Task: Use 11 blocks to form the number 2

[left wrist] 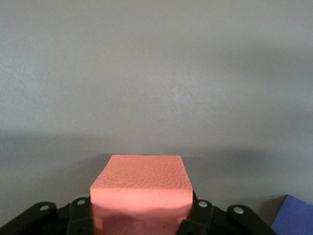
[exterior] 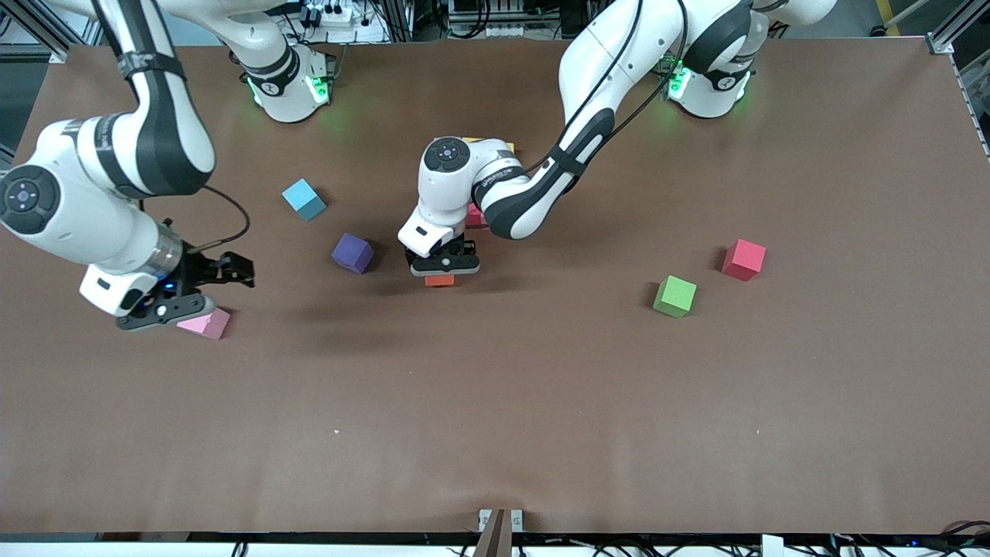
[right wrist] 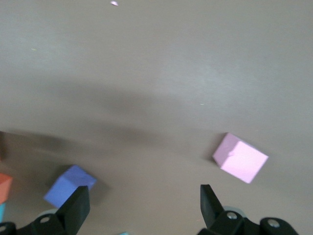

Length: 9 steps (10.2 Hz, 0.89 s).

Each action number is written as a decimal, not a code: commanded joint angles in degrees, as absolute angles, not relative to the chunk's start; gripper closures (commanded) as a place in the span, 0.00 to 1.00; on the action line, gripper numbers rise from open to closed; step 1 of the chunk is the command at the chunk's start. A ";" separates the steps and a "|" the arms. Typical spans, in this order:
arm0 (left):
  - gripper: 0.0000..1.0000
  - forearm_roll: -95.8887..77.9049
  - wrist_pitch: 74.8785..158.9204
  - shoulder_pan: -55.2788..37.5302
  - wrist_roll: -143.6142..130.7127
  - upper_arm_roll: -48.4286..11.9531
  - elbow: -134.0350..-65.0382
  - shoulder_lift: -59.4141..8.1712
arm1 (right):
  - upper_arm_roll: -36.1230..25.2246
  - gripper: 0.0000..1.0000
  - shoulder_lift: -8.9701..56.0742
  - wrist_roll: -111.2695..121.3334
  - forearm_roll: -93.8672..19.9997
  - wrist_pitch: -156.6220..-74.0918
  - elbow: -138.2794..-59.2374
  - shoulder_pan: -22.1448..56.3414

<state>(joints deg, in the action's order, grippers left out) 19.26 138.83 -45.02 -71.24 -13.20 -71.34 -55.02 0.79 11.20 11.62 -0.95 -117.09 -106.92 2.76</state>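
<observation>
I will close my right gripper on the opposite sides of the pale pink block (exterior: 208,324) (right wrist: 240,159), the one that lies nearer to the front camera than the purple block does.
My left gripper (exterior: 441,271) reaches to the table's middle and is shut on an orange block (exterior: 439,281), held low at the table surface. In the left wrist view the orange block (left wrist: 141,182) fills the space between the fingers of the left gripper (left wrist: 141,218). Under the left arm, a pink block (exterior: 475,216) and a yellow edge (exterior: 473,141) of the number 2 show; the rest is hidden. My right gripper (exterior: 230,271) hangs open over the table above a pale pink block (exterior: 206,323). The right gripper (right wrist: 144,198) holds nothing, and the pale pink block (right wrist: 239,158) lies off to one side of it.
A purple block (exterior: 353,253) lies beside the orange one toward the right arm's end, with a cyan block (exterior: 303,199) farther from the front camera. A green block (exterior: 674,296) and a red block (exterior: 743,259) lie toward the left arm's end.
</observation>
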 commanded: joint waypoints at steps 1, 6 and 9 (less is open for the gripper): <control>0.71 19.86 139.22 -45.35 -69.79 -12.92 -69.87 -55.90 | 4.05 0.00 11.42 18.07 2.37 -125.82 -112.83 -2.37; 0.67 19.95 140.53 -45.70 -68.47 -12.92 -69.79 -56.16 | 3.87 0.00 17.04 37.56 3.87 -129.46 -112.59 -8.25; 0.67 19.95 141.32 -46.05 -68.55 -12.83 -69.79 -56.69 | 3.87 0.00 20.55 47.85 3.87 -131.74 -112.50 -10.28</control>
